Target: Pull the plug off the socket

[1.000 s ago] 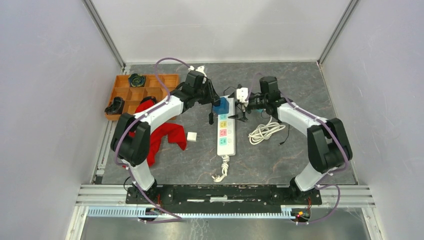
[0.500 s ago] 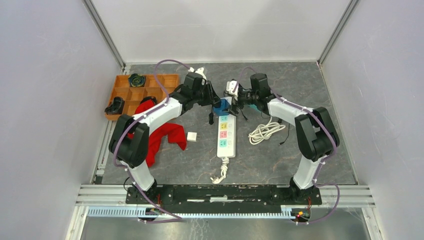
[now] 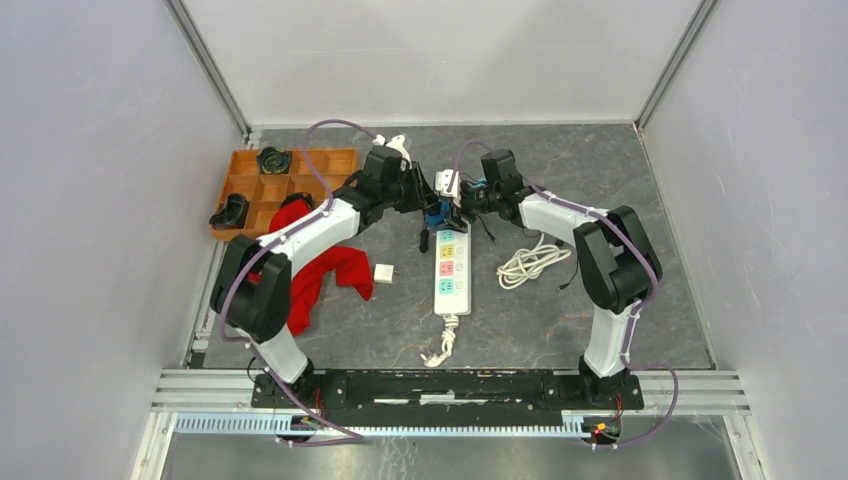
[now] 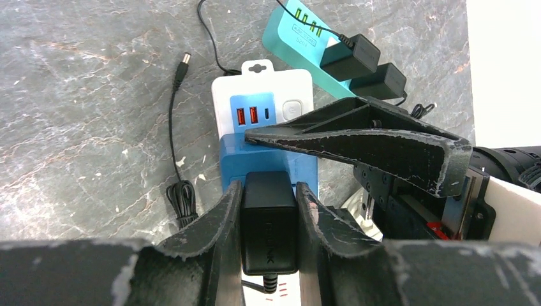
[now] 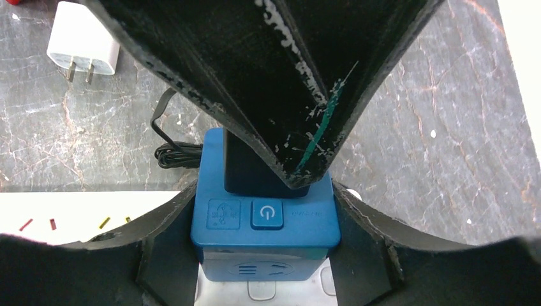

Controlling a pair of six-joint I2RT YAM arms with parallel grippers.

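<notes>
The black plug, which sits in the blue socket cube now, will be let go by my left gripper on the table [image 3: 400, 212] [image 4: 116, 124] between the orange tray and the blue socket.
A black plug [image 4: 269, 220] sits in a blue socket cube [image 5: 265, 223] that stands on the far end of a white power strip [image 3: 452, 270]. My left gripper [image 4: 269, 191] is shut on the plug, one finger pressed against each side. My right gripper [image 5: 265, 210] comes in from the right, and its fingers press both sides of the blue socket [image 4: 268, 153]. In the top view both grippers meet at the socket [image 3: 437, 216]. One left finger [image 5: 287, 83] covers most of the plug [image 5: 245, 172] in the right wrist view.
An orange compartment tray [image 3: 280, 185] stands at the far left, with a red cloth [image 3: 325, 265] next to it. A small white charger [image 5: 83, 48], a coiled white cable [image 3: 530, 262] and a thin black cable [image 4: 182, 127] lie around the strip. A teal strip [image 4: 300, 32] carries black adapters.
My right gripper has swung left to the blue socket and its fingers have closed in round it. The left gripper has stayed on the plug.
</notes>
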